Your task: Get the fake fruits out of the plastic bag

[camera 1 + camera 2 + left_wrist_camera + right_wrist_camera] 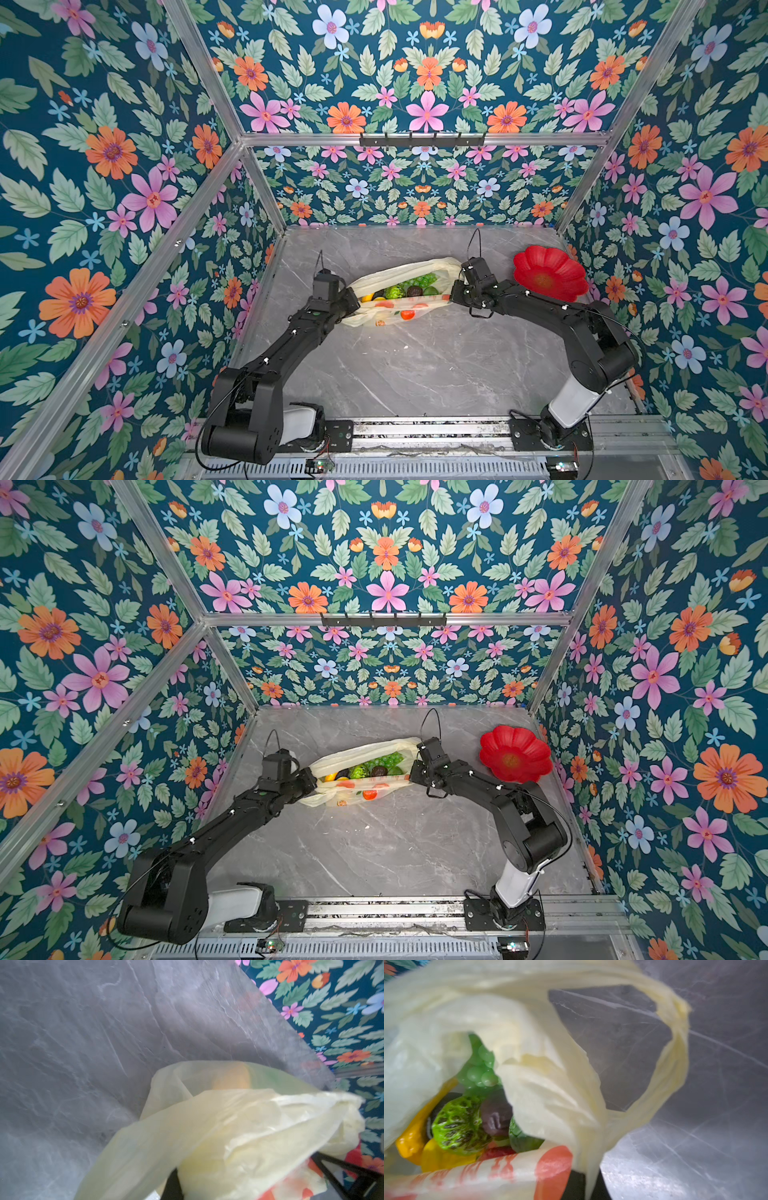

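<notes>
The opening of the plastic bag is just a narrow slit above the fake fruits, so next I open my left gripper and grab the bag's near rim [374, 304] to spread it.
The plastic bag [399, 271] [360, 752] lies stretched on the grey table between my two grippers, its mouth open upward. Inside show the fake fruits: a green grape bunch [479, 1068], a bumpy lime-green ball [458, 1124] [394, 292], a dark brown piece [496, 1118], a yellow banana [415, 1134], a green piece [519, 1138] and a red one [500, 1151]. My left gripper [353, 302] [312, 782] is shut on the bag's left end; cream film [239, 1126] covers its jaws. My right gripper [454, 291] [589, 1186] is shut on the bag's right rim, below a loop handle [675, 1047].
A red flower-shaped plate [548, 272] [515, 752] sits at the back right, just behind my right arm. Flowered walls close in the table on three sides. Bare marbled tabletop [415, 365] lies in front of the bag.
</notes>
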Robot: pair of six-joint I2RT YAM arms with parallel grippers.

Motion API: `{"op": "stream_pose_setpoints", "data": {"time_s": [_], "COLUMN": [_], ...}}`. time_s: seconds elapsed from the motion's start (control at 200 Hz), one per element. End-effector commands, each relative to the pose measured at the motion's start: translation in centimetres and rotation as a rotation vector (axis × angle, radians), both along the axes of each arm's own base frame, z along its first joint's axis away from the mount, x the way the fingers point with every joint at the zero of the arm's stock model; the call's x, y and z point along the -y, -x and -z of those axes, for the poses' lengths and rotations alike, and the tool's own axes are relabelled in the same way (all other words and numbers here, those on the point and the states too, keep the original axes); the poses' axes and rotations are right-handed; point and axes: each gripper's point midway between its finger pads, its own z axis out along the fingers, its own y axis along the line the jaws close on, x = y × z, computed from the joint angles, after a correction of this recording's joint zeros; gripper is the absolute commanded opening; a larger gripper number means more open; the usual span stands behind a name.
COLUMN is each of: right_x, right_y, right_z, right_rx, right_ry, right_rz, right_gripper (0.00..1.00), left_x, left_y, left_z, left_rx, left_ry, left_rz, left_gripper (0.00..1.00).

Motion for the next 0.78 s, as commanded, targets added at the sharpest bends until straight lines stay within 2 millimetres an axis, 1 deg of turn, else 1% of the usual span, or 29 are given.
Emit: {"op": "stream_pose_setpoints", "data": {"time_s": [0.0, 0.065, 0.135, 0.195, 0.265, 0.31, 0.335, 0.345, 0.355, 0.435, 0.495, 0.535, 0.55, 0.61, 0.62, 0.625, 0.63, 0.64, 0.72, 0.77], "right_x": [-1.9, -2.1, -2.3, -2.3, -2.0, -1.8, -1.7, -1.7, -1.7, -1.7, -2.1, -2.3, -2.5, -2.8, -2.8, -2.9, -2.9, -2.9, -3.4, -3.7], "right_y": [-0.9, -0.6, 0.0, 0.3, 0.8, 1.1, 1.4, 1.4, 1.4, 2.1, 2.7, 3.0, 3.2, 3.9, 4.0, 4.0, 4.1, 4.2, 4.9, 5.3], "right_z": [-2.0, -1.5, -0.8, -0.6, -0.6, -0.3, 0.1, -0.9, -1.2, -1.4, -1.6, -1.7, -1.8, -2.0, -2.1, -2.1, -2.1, -2.1, -2.3, -2.4], "right_rx": [0.095, 0.089, 0.072, 0.069, 0.073, 0.065, 0.057, 0.079, 0.087, 0.095, 0.101, 0.105, 0.111, 0.126, 0.128, 0.130, 0.130, 0.133, 0.144, 0.146], "right_ry": [-0.166, -0.192, -0.210, -0.217, -0.215, -0.205, -0.196, -0.203, -0.203, -0.185, -0.173, -0.165, -0.161, -0.121, -0.117, -0.113, -0.110, -0.105, -0.084, -0.084], "right_rz": [-0.075, -0.082, -0.094, -0.093, -0.091, -0.089, -0.086, -0.088, -0.089, -0.091, -0.100, -0.113, -0.121, -0.140, -0.142, -0.144, -0.146, -0.147, -0.161, -0.171], "right_gripper": [0.00, 0.00, 0.00, 0.00, 0.00, 0.00, 0.00, 0.00, 0.00, 0.00, 0.00, 0.00, 0.00, 0.00, 0.00, 0.00, 0.00, 0.00, 0.00, 0.00], "left_x": [0.0, 0.4, 0.5, -0.2, -0.9, -1.3, -1.4, -1.4, -1.4, -1.2, -0.9, -0.6, -0.5, -0.4, -0.4, -0.5, -0.5, -0.5, -0.8, -0.6], "left_y": [-1.1, -1.6, -2.0, -2.2, -2.4, -2.5, -2.4, -2.4, -2.4, -1.7, -1.0, -0.5, -0.3, 0.7, 0.9, 0.9, 1.0, 1.1, 2.2, 2.6], "left_z": [-0.5, 0.3, 0.8, 1.0, 0.6, 0.4, 0.3, 0.3, 0.2, -0.4, -0.9, -1.3, -1.5, -2.2, -2.2, -2.1, -2.2, -2.2, -2.3, -2.5], "left_rx": [0.001, -0.037, -0.058, -0.078, -0.078, -0.085, -0.089, -0.091, -0.092, -0.089, -0.081, -0.063, -0.055, -0.022, -0.024, -0.029, -0.032, -0.033, -0.046, -0.028], "left_ry": [0.091, 0.112, 0.115, 0.079, 0.028, -0.005, -0.022, -0.028, -0.034, -0.075, -0.101, -0.101, -0.101, -0.131, -0.130, -0.126, -0.123, -0.125, -0.164, -0.165], "left_rz": [0.010, 0.022, 0.016, -0.010, -0.026, -0.032, -0.033, -0.031, -0.031, -0.028, -0.035, -0.033, -0.033, -0.039, -0.043, -0.060, -0.066, -0.073, -0.122, -0.137], "left_gripper": [0.00, 0.00, 0.00, 0.00, 0.00, 0.00, 0.07, 0.10, 0.13, 0.43, 0.58, 0.66, 0.69, 0.69, 0.71, 0.76, 0.79, 0.82, 0.88, 0.91]}}
